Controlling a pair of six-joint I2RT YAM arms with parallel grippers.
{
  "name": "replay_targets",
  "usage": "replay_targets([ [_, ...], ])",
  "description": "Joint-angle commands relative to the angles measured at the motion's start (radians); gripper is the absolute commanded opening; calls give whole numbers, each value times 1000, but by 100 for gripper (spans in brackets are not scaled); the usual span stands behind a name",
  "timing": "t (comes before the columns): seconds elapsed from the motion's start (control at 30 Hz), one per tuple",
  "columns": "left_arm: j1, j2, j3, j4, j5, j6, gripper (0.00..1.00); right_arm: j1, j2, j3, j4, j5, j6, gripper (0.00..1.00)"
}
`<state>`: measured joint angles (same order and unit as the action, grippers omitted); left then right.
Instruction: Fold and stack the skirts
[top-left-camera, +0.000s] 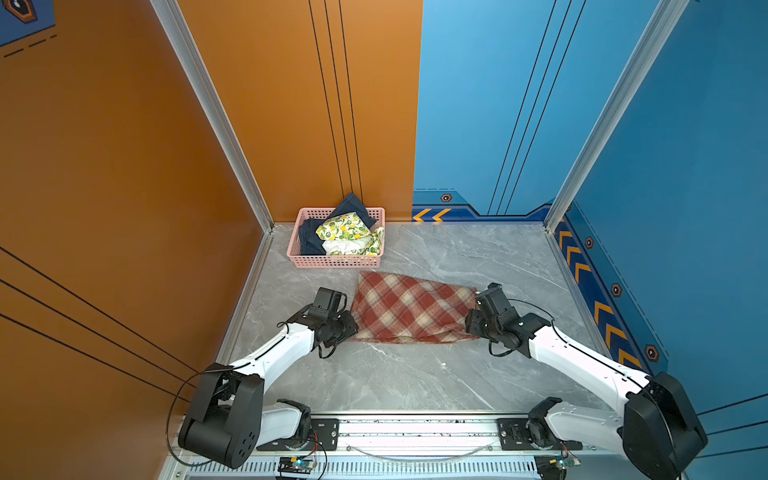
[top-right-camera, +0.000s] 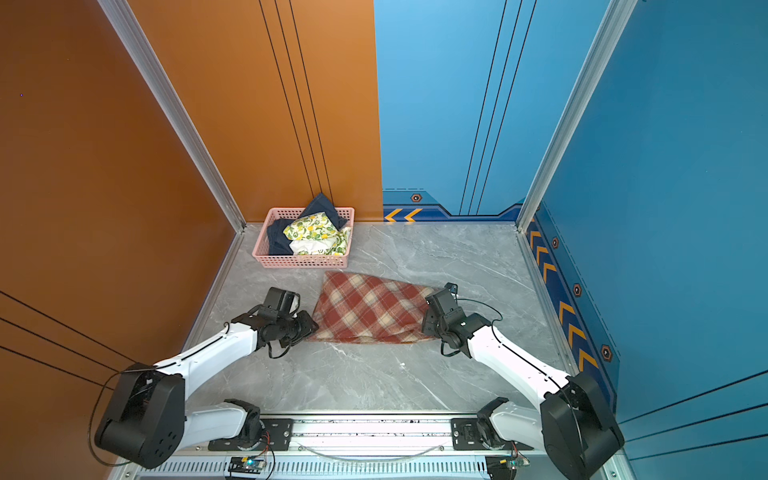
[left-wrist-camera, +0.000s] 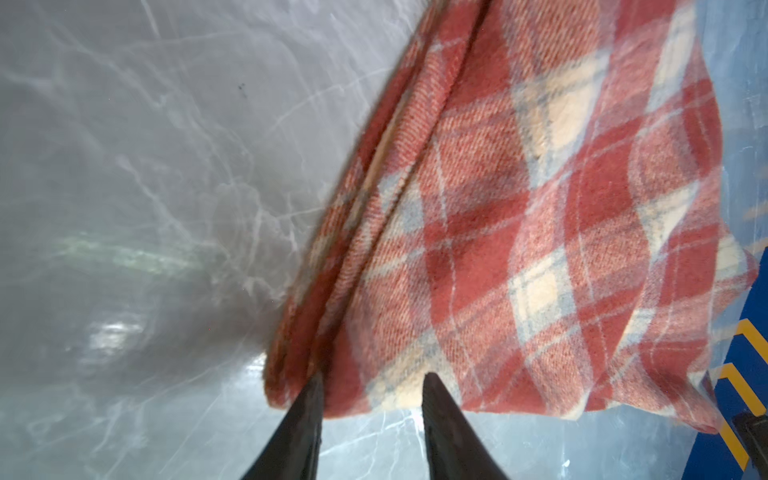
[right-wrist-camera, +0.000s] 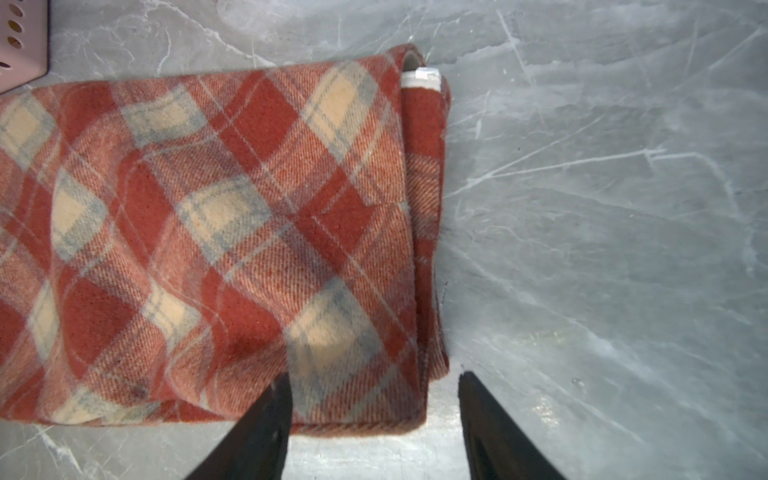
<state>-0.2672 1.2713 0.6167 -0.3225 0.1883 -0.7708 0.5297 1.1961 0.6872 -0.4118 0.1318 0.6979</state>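
The edge of the skirt's lower layer shows past its upper layer. My left gripper should pinch the upper layer's near corner (left-wrist-camera: 345, 393) and pull it even.
The rust-red and cream plaid skirt (top-left-camera: 411, 309) (top-right-camera: 370, 309) lies folded flat on the grey marble table, just in front of the basket. My left gripper (top-left-camera: 351, 326) (left-wrist-camera: 374, 376) sits low at the skirt's left end, open, its fingertips at the near corner of the cloth (left-wrist-camera: 519, 216). Over at the right end, my right gripper (top-left-camera: 471, 322) (right-wrist-camera: 375, 375) is open too, straddling the near corner of the fold (right-wrist-camera: 232, 232). The lemon-print skirt (top-left-camera: 347, 235) (top-right-camera: 313, 235) and the dark blue denim skirt (top-left-camera: 311, 241) (top-right-camera: 278, 239) lie crumpled in the basket.
A pink perforated basket (top-left-camera: 332, 262) (top-right-camera: 299, 261) stands at the back left corner against the orange wall. Bare table (top-left-camera: 395, 374) stretches from the skirt to the front rail. Walls close the left, back and right sides.
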Motion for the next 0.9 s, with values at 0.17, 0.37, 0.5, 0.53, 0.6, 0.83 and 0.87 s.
replay_targets([
  [0.17, 23, 20, -15, -9, 17, 18, 40, 6, -19, -15, -25, -9, 21, 65],
  [0.37, 14, 67, -16, 48, 36, -3, 33, 5, -14, -24, -22, -16, 16, 65],
  [0.5, 6, 85, -19, 70, 36, -5, 23, -3, 4, -31, -9, -47, 14, 63],
  [0.53, 4, 87, -20, 75, 36, -7, 19, -3, 9, -32, -5, -57, 15, 63],
  [0.6, 3, 89, -22, 79, 35, -8, 7, -2, 16, -40, 7, -72, 19, 61],
  [0.83, 3, 78, -18, 85, 33, -11, 0, -15, 42, -67, 84, -115, 18, 38],
  [0.87, 3, 74, -13, 83, 32, -10, 0, -16, 47, -66, 88, -116, 12, 33],
])
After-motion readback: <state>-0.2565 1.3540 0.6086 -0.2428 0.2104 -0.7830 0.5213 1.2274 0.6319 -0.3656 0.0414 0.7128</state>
